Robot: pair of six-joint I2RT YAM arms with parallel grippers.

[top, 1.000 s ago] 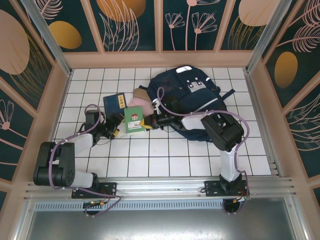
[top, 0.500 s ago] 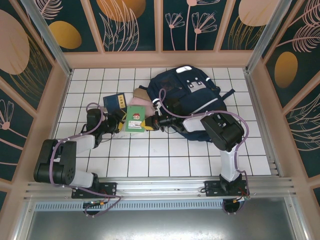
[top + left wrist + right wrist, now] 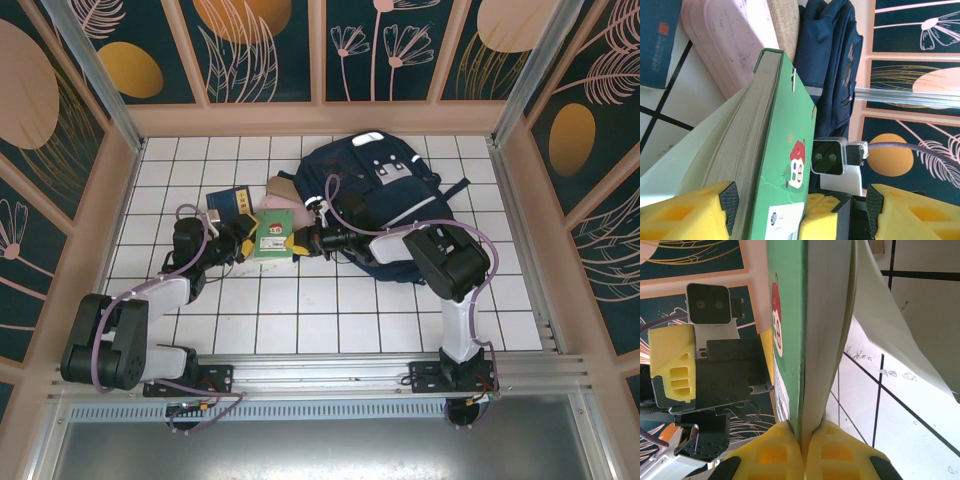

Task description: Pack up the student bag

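The green book is held only by the robot's right gripper and its pages spread at the book's loose end, so the left gripper should first pinch pages and cover together (image 3: 756, 195) there.
The student bag (image 3: 390, 195) lies at the back right of the tiled table, navy with white stripes; its dark fabric (image 3: 832, 65) rises behind the books. A green book with a red-roofed house on its cover (image 3: 272, 238) is held cover up between the two arms. My right gripper (image 3: 801, 432) is shut on its cover and pages (image 3: 787, 315) at one end. My left gripper (image 3: 801, 205) is open and wide, straddling the other end of the book (image 3: 785, 150), whose page block is beside the left pad (image 3: 730, 205). A pale sheet (image 3: 685, 160) hangs loose from the book.
A dark blue book (image 3: 228, 203), a pink case (image 3: 275, 205) and a tan fabric item (image 3: 283, 186) lie just behind the green book, left of the bag. Wooden walls enclose the table. White tiles stretch toward the arm bases.
My left gripper has moved up and right until it straddles the green book. The book has stayed cover up, still held by the right gripper.
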